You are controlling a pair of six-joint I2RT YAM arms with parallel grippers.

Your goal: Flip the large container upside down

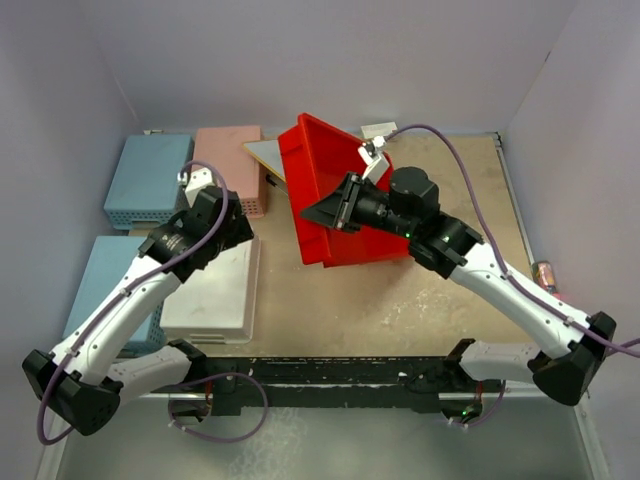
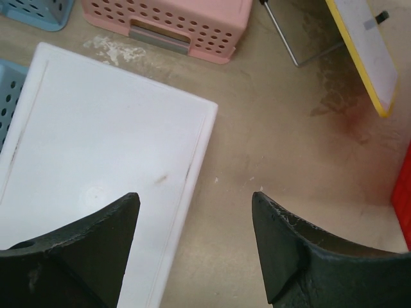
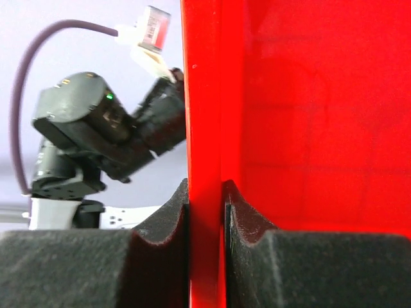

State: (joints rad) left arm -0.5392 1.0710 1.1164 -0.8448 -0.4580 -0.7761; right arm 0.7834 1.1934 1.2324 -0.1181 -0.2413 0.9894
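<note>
The robot's right gripper needs to put the large red container down on the bare table (image 1: 420, 259) beside the small can.
The large red container (image 1: 320, 170) is tilted up on edge in the middle of the table, its open side toward the right arm. My right gripper (image 1: 338, 212) is shut on its wall; in the right wrist view (image 3: 205, 205) both pads pinch the red rim (image 3: 205, 96), with the red inside (image 3: 321, 115) at right. My left gripper (image 1: 222, 205) is open and empty above the table left of the container; in the left wrist view (image 2: 192, 212) its left finger hangs over a white upturned basket (image 2: 96, 160), its right one over bare table. A sliver of the red container (image 2: 404, 199) shows at the right edge.
A pink perforated basket (image 1: 232, 165) and light-blue baskets (image 1: 148, 180) (image 1: 100, 290) lie upside down at left, with the white basket (image 1: 215, 290) in front. A yellow-edged board (image 1: 265, 155) leans behind the red container. A small can (image 1: 545, 272) lies at the right wall.
</note>
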